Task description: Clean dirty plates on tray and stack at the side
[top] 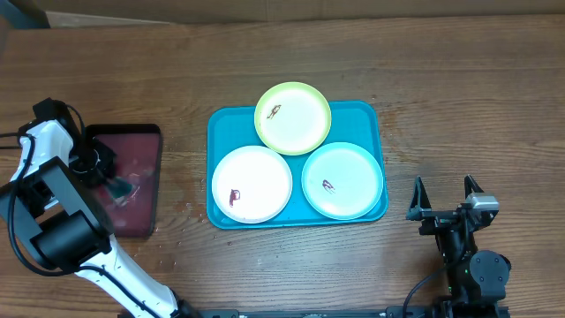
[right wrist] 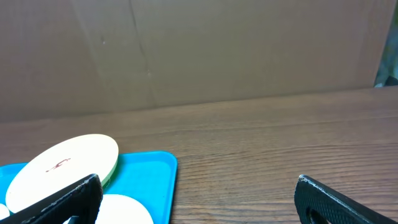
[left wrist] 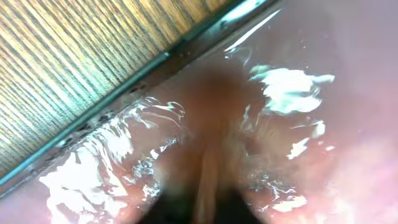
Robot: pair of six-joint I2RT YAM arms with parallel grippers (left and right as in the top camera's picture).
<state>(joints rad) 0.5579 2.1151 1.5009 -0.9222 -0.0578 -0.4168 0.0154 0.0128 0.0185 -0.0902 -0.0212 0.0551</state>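
Note:
The left gripper squeezes the green-and-tan sponge (top: 119,187) in the dark tray's liquid, so the robot should next open that gripper's fingers to let the sponge swell and soak, then squeeze it again before wiping plates.
The turquoise tray (top: 225,124) holds three plates, each with a dark smear: yellow-green (top: 293,117) at the back, white (top: 252,184) front left, pale mint (top: 342,180) front right. My left gripper (top: 113,184) is down in a maroon tray (top: 141,141) far left of them, with a small green-and-tan sponge at its tip. Its wrist view is blurred: the left gripper (left wrist: 208,205) shows dark jaws close together around a thin pale strip. My right gripper (top: 445,210) stands open, right of the turquoise tray (right wrist: 149,180), holding nothing. The right wrist view catches the yellow-green plate (right wrist: 62,165).
The maroon tray's floor (left wrist: 348,93) glistens as if wet, and its dark rim (left wrist: 155,62) runs diagonally against the wooden table (left wrist: 62,62). A brown cardboard wall (right wrist: 199,50) backs the table. Bare wood lies between the two trays and right of the turquoise one.

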